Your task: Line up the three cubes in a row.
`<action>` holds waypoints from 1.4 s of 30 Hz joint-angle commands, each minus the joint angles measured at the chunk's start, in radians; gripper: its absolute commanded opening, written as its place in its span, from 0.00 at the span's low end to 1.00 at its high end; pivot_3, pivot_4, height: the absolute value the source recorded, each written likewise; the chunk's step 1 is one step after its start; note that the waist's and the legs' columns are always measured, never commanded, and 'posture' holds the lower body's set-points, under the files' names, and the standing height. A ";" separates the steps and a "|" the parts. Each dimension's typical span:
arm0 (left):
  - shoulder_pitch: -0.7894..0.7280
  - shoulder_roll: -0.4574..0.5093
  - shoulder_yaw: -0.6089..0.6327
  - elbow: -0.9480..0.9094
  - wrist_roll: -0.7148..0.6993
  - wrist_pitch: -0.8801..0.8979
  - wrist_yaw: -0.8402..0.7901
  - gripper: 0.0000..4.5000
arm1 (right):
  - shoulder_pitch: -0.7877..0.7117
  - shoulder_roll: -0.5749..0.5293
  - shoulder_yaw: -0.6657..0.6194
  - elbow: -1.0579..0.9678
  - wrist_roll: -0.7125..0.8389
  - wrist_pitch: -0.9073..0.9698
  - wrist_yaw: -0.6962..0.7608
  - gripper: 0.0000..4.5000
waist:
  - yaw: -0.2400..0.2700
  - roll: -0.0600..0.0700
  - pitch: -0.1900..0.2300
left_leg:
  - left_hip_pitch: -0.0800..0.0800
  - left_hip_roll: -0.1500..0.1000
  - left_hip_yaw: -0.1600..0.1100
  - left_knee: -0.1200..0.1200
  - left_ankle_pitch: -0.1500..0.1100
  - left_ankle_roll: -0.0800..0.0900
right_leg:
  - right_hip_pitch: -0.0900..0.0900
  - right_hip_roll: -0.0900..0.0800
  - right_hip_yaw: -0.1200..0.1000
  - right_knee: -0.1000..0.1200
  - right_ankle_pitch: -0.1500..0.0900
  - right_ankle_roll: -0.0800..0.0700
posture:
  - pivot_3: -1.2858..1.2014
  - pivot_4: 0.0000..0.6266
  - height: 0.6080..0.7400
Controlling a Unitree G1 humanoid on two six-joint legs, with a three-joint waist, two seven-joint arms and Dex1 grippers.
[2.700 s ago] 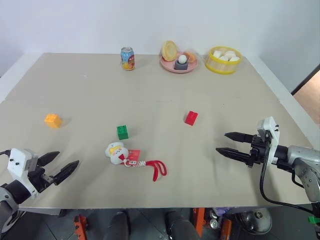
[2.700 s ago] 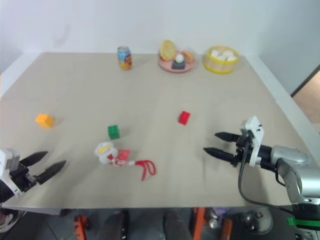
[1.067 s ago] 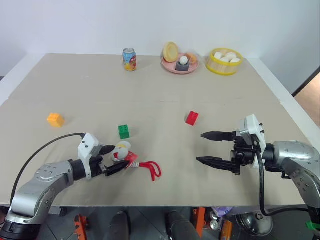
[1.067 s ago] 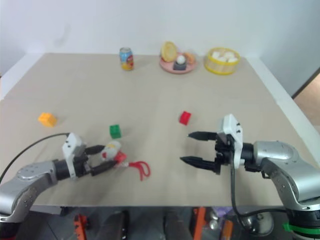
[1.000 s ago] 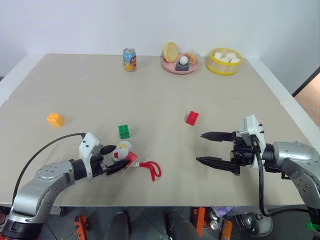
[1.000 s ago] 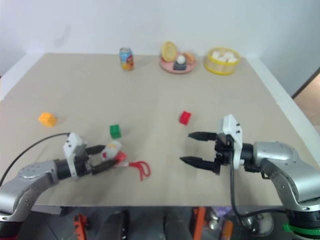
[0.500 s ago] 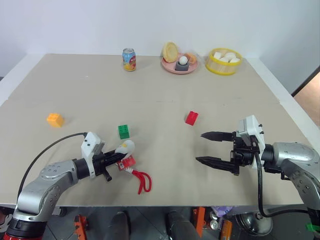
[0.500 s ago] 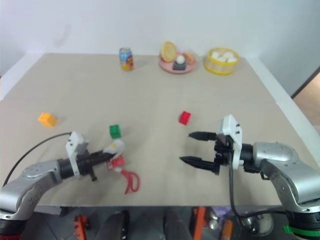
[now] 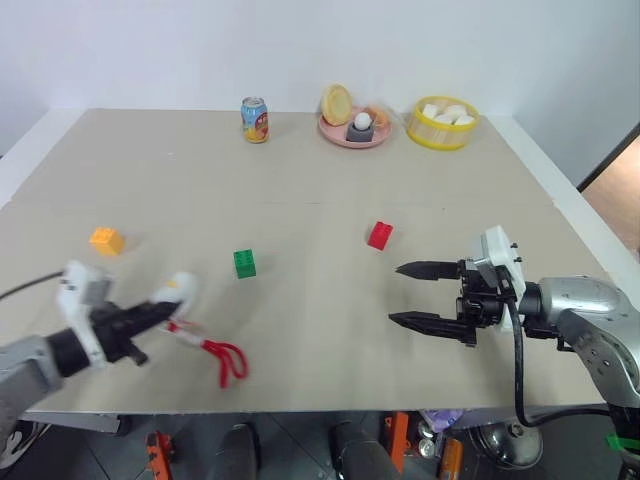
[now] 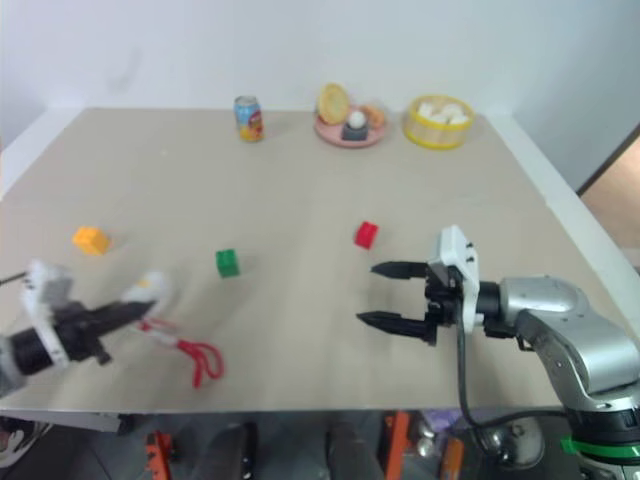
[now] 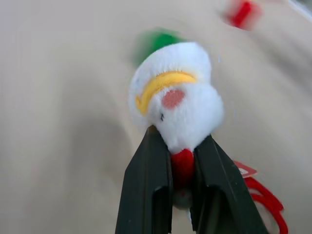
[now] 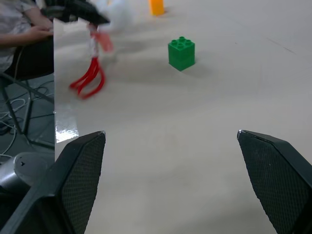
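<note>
My left gripper will release the plush toy near the table's side edge (image 9: 16, 299), nearer to me than the orange-yellow cube.
Three cubes rest apart on the tan table (image 9: 320, 180): the orange-yellow cube (image 9: 106, 240) at the left, the green cube (image 9: 245, 263) near the middle, the red cube (image 9: 380, 235) right of it. My left gripper (image 9: 160, 312) hovers near the front left edge, shut on a white-and-red plush toy (image 11: 175, 102). The toy's red strap (image 9: 222, 358) dangles below it. My right gripper (image 9: 410, 294) stands open at the right, pointing left, with nothing between its fingers. Its wrist view shows the green cube (image 12: 181, 52) some way ahead.
A soda can (image 9: 254, 119), a pink plate (image 9: 355, 133) with food and a yellow bowl (image 9: 444, 122) stand along the far edge. A seated person (image 12: 19, 24) shows beyond the table in the right wrist view.
My left gripper has shut on the plush toy, lifted it and carried it to the left, away from the green cube. The right gripper has stayed put.
</note>
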 commanded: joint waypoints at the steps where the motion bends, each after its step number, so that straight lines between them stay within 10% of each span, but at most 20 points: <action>1: -0.117 -0.016 0.174 0.173 0.001 -0.044 0.173 0.00 | -0.072 0.024 0.057 0.047 -0.034 -0.042 0.040 1.00 | 0.000 0.000 0.000 | 0.001 0.000 0.000 0.000 0.000 0.000 | 0.000 0.000 0.000 0.000 0.000 0.000 | 0.52 0.24 1.00; 11: -0.218 -0.180 0.286 0.230 0.176 -0.153 0.647 0.00 | -0.160 0.082 0.101 0.105 -0.050 -0.072 0.084 1.00 | 0.003 -0.004 -0.002 | -0.002 0.000 -0.001 -0.001 -0.001 -0.001 | 0.004 0.000 -0.002 0.000 -0.001 0.001 | 0.52 0.24 1.00; 27: -0.312 -0.228 0.242 0.409 0.327 -0.144 0.881 0.00 | -0.164 0.188 0.095 -0.045 0.013 -0.013 -0.053 1.00 | 0.002 -0.005 -0.003 | 0.000 0.003 -0.001 -0.001 0.000 -0.002 | 0.004 0.004 -0.002 0.001 0.002 -0.001 | 0.52 0.24 1.00; 37: -0.377 -0.278 0.206 0.297 0.312 -0.206 0.908 0.83 | -0.146 0.171 0.097 -0.052 0.009 -0.013 -0.056 1.00 | 0.002 -0.008 -0.005 | -0.001 0.003 -0.001 -0.001 0.000 -0.002 | 0.004 0.004 -0.001 0.001 0.002 0.000 | 0.52 0.24 1.00; 42: -0.436 -0.321 0.211 0.217 0.297 -0.245 0.949 0.83 | -0.157 0.164 0.095 -0.037 0.015 -0.012 -0.043 1.00 | 0.005 -0.010 -0.006 | -0.001 0.003 -0.001 -0.001 0.001 -0.002 | 0.005 0.004 -0.002 0.001 0.003 0.000 | 0.52 0.24 1.00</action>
